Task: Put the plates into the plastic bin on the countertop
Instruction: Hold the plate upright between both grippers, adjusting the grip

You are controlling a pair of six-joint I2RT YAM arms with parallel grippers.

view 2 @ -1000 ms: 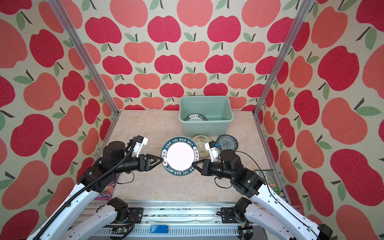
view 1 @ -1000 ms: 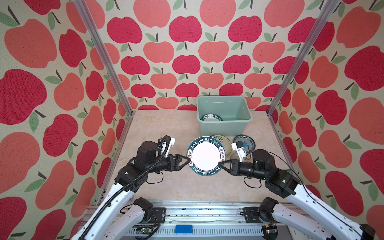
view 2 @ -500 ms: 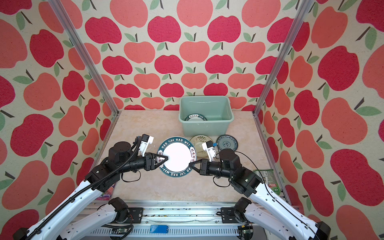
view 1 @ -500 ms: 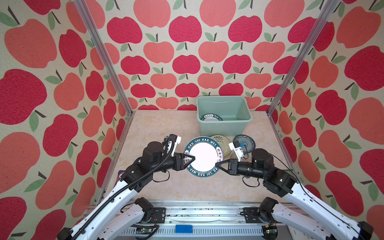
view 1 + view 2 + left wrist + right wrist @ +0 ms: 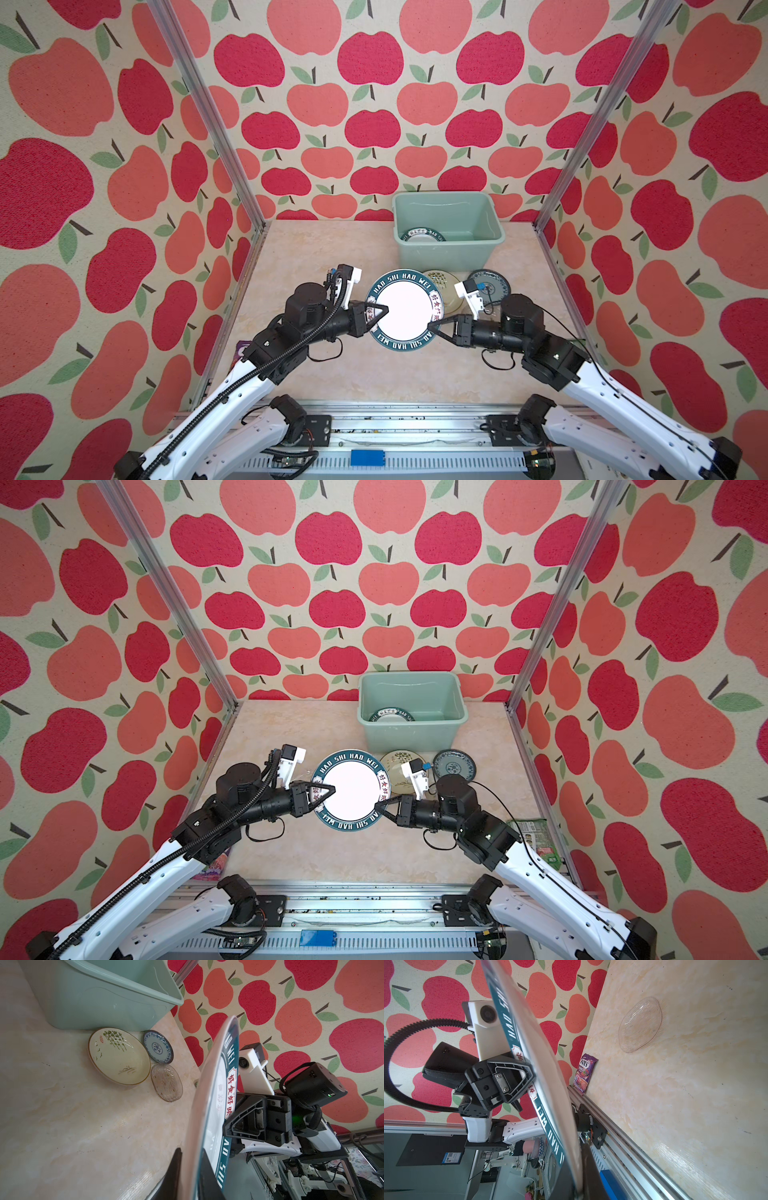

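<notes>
I have the lettered plate's lower rim pinched crooked in my right gripper, so next I open it and take the plate's rim higher and deeper (image 5: 438, 305) while my left gripper holds the plate.
A large white plate (image 5: 404, 309) (image 5: 353, 789) with a dark teal lettered rim hangs above the countertop (image 5: 316, 257), held from both sides. My left gripper (image 5: 380, 309) (image 5: 328, 789) (image 5: 191, 1153) is shut on its left rim. My right gripper (image 5: 432, 326) (image 5: 380, 806) (image 5: 576, 1167) is shut on its lower right rim. The mint-green plastic bin (image 5: 449, 255) (image 5: 411, 737) stands at the back with a similar lettered plate (image 5: 422, 235) inside. A cream floral plate (image 5: 118, 1055) and a blue patterned plate (image 5: 492, 282) (image 5: 158, 1046) lie in front of the bin.
One clear glass plate (image 5: 167, 1082) lies next to the cream one, another clear glass plate (image 5: 640, 1024) lies on the left part of the countertop. A purple snack packet (image 5: 584, 1072) sits at the front left corner, a green packet (image 5: 536, 837) by the right rail.
My left gripper has moved right to the plate's left rim and closed on it. The right gripper has kept its hold; the plate shifted slightly left.
</notes>
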